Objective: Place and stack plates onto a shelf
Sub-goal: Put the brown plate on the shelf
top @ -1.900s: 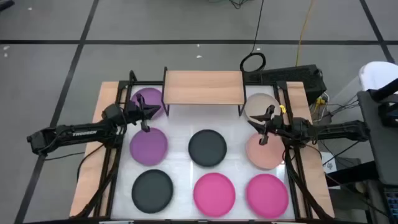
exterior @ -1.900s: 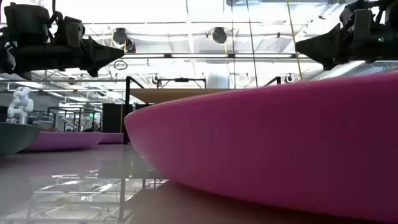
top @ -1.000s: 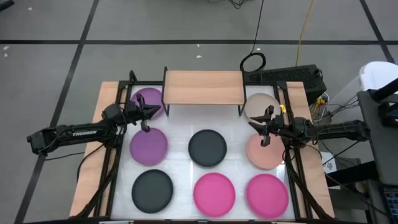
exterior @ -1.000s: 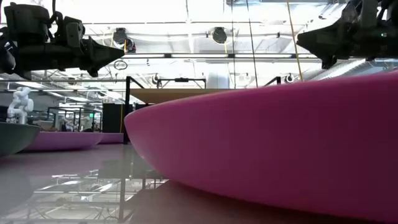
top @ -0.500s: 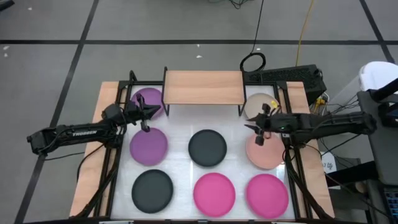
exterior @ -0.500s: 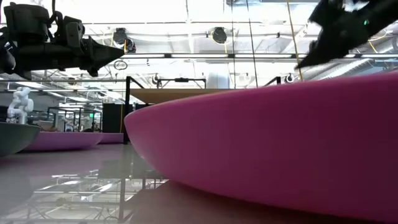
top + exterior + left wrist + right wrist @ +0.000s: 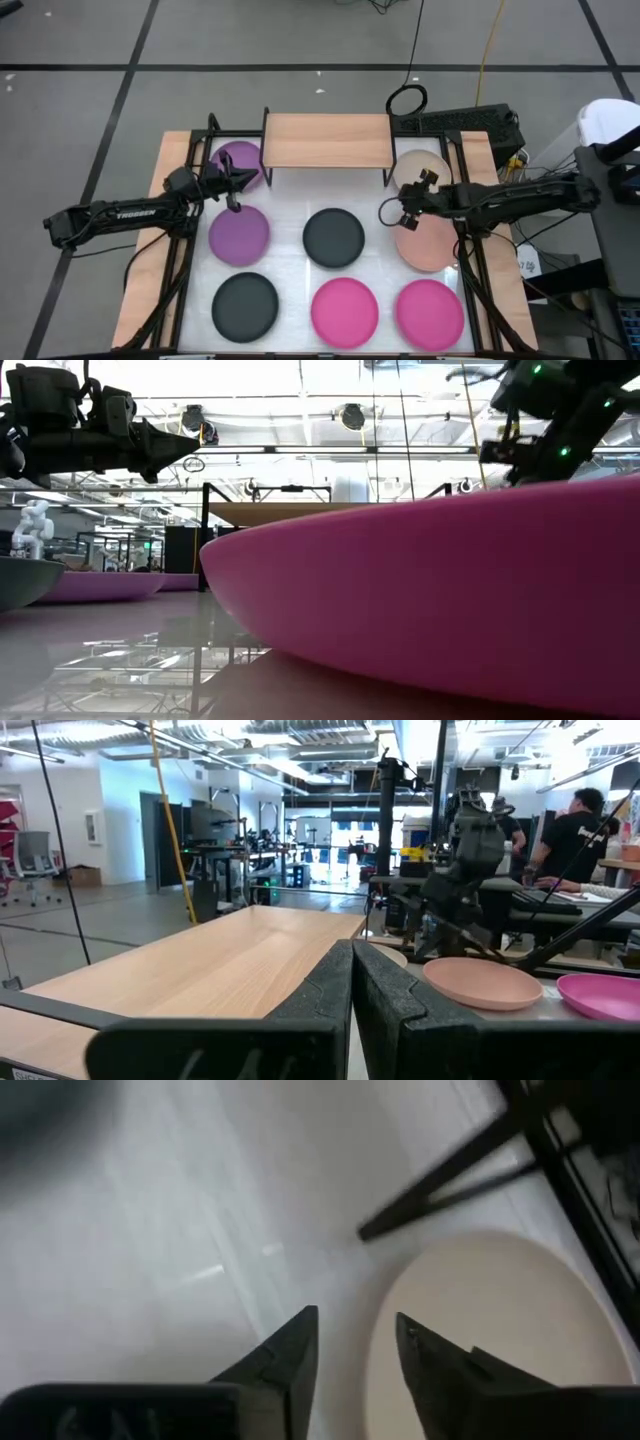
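Next, my right gripper grips the rim of the far beige plate (image 7: 397, 184) (image 7: 369, 1385) on the plate's side next to the shelf's leg.
The shelf (image 7: 327, 140) stands at the table's far middle with nothing on its light-wood top. Eight plates lie flat on the table: two purple (image 7: 238, 233), two black (image 7: 333, 237), two pink (image 7: 345, 310) and two beige (image 7: 428, 245). My left gripper (image 7: 240, 180) hovers shut between the purple plates, level, pointing at the shelf (image 7: 230, 960). My right gripper (image 7: 390, 210) is open and slants down over the table, just left of the beige plates. In the right wrist view its fingertips (image 7: 355, 1330) stand above a beige plate's rim (image 7: 385, 1320) without touching it.
Black frame rails (image 7: 185, 250) run along both sides of the table. A shelf leg (image 7: 440, 1190) stands close beyond my right gripper. The near pink plate (image 7: 430, 600) fills the low view. People sit in the room beyond (image 7: 575, 830).
My right gripper has swung from above the beige plates toward the table's middle and tipped from about level to slanting down at the table. My left arm has kept still. No plate has moved.
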Controlling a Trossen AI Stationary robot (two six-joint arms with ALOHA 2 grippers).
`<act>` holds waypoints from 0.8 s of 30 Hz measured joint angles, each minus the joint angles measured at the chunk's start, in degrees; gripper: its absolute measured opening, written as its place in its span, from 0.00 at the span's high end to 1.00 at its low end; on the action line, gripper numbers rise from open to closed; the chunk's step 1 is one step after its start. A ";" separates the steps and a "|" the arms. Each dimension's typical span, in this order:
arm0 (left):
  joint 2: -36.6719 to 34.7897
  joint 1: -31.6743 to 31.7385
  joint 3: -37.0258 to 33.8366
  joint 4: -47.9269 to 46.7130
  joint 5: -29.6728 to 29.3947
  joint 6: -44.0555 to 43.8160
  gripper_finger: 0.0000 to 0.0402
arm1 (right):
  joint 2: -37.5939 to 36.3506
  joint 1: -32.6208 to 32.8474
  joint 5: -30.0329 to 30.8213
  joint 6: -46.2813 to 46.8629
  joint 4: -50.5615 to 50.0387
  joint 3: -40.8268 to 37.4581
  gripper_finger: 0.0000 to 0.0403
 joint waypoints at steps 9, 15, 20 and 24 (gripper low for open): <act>0.00 -0.01 0.00 -0.02 0.00 0.01 0.96 | 7.32 -9.92 -3.49 1.43 0.01 0.02 0.50; 0.00 -0.02 0.01 -0.02 0.00 0.02 0.96 | 12.00 -13.28 -4.68 1.60 0.83 0.04 0.49; 0.00 0.00 0.00 -0.04 0.00 0.02 0.96 | 14.96 -15.23 -4.68 2.60 2.57 -0.72 0.53; 0.00 0.01 0.00 -0.04 0.00 0.02 0.96 | 16.47 -16.34 -6.02 3.04 3.05 -1.38 0.62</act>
